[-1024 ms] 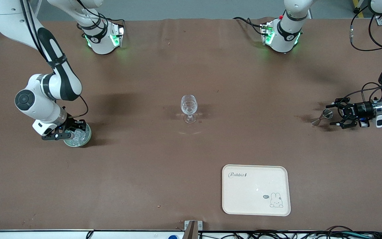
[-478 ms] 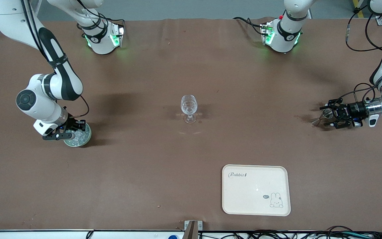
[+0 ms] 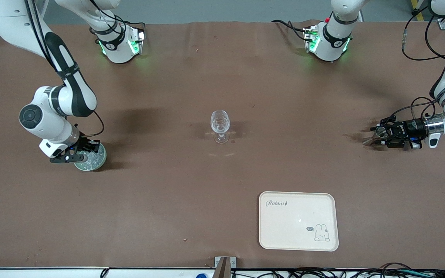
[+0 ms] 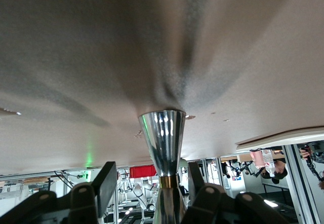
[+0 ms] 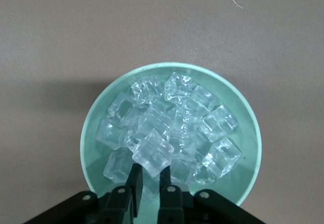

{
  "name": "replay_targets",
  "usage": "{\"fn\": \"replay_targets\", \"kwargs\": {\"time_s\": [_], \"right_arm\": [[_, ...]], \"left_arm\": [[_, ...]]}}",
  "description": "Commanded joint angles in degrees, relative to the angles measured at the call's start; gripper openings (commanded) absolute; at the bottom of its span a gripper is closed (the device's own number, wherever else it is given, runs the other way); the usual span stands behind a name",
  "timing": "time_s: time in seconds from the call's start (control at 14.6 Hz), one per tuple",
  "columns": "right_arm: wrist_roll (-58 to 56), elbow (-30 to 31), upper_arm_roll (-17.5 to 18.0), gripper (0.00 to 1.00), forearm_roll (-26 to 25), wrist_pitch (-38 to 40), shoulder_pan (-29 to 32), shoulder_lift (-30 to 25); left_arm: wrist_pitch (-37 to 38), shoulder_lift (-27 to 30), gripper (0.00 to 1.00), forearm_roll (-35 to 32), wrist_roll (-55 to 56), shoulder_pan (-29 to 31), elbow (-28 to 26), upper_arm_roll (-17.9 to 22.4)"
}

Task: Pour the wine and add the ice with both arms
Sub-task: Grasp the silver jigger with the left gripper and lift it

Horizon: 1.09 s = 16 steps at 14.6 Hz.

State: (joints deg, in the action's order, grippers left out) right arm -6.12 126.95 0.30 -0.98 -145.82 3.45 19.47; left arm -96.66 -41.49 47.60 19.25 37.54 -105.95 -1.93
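Only the corner of the clear cube reaches into the narrow finger gap of my right gripper, so I need to open wider and take the cube point(image 5: 153, 152) by opposite sides before lifting.
A pale green bowl point(image 3: 98, 161) of ice point(image 3: 92, 157) stands toward the right arm's end of the table. My right gripper point(image 3: 76, 154) is down in the bowl. In the right wrist view its fingers point(image 5: 135, 182) are shut on one clear cube point(image 5: 154, 150) atop the ice pile point(image 5: 202, 115) in the bowl point(image 5: 249, 133). A steel hourglass jigger point(image 3: 368, 141) stands toward the left arm's end. My left gripper point(image 3: 377, 136) lies level around it. In the left wrist view the jigger point(image 4: 163, 138) stands between the open fingers point(image 4: 105, 183), with gaps on both sides. A clear stemmed glass point(image 3: 220, 125) stands mid-table.
A cream tray point(image 3: 298, 231) with a rabbit drawing lies nearer the front camera than the glass, toward the left arm's end. The arm bases point(image 3: 120, 44) stand along the table's back edge. Brown mat lies between the glass and each gripper.
My left gripper has moved in around the jigger and its fingers have narrowed. The right gripper has stayed at the ice bowl with barely any motion.
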Motion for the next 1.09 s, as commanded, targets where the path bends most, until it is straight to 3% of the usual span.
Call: {"fn": "replay_targets", "kwargs": {"time_s": [0.0, 0.14, 0.27, 0.34, 0.48, 0.61, 1.02], "right_arm": [[1.2, 0.05, 0.23, 0.18, -0.43, 1.15, -0.02, -0.31], [1.2, -0.13, 0.23, 0.19, -0.43, 1.59, -0.02, -0.31], [1.2, -0.39, 0.23, 0.55, -0.43, 1.86, -0.02, -0.31], [1.2, -0.74, 0.23, 0.67, -0.43, 1.86, 0.07, -0.4], [1.28, -2.23, 0.23, 0.7, -0.25, 3.86, 0.15, -0.4], [1.72, -4.86, 0.23, 0.7, -0.16, 8.17, 0.07, -0.4], [1.46, -5.4, 0.14, 0.65, -0.43, 4.41, 0.42, 2.06]], "left_arm": [[-0.11, 0.8, 0.63, 1.18, -0.97, 0.16, -1.1, -0.18], [-0.11, 0.8, 0.53, 1.35, 0.08, 0.16, -1.01, -0.18], [-0.11, 0.89, 0.38, 3.19, 2.45, 0.16, -1.01, -0.18], [0.41, 0.98, 0.28, 3.2, 3.77, 0.16, -1.01, -0.18], [1.12, 0.98, 0.0, 3.46, 3.61, 0.42, -1.01, -0.27], [1.56, 1.06, 0.0, 4.16, 3.6, 0.51, -0.84, -0.36], [8.32, 2.82, 0.0, 5.4, 4.66, 0.51, 0.74, -0.36]]}}
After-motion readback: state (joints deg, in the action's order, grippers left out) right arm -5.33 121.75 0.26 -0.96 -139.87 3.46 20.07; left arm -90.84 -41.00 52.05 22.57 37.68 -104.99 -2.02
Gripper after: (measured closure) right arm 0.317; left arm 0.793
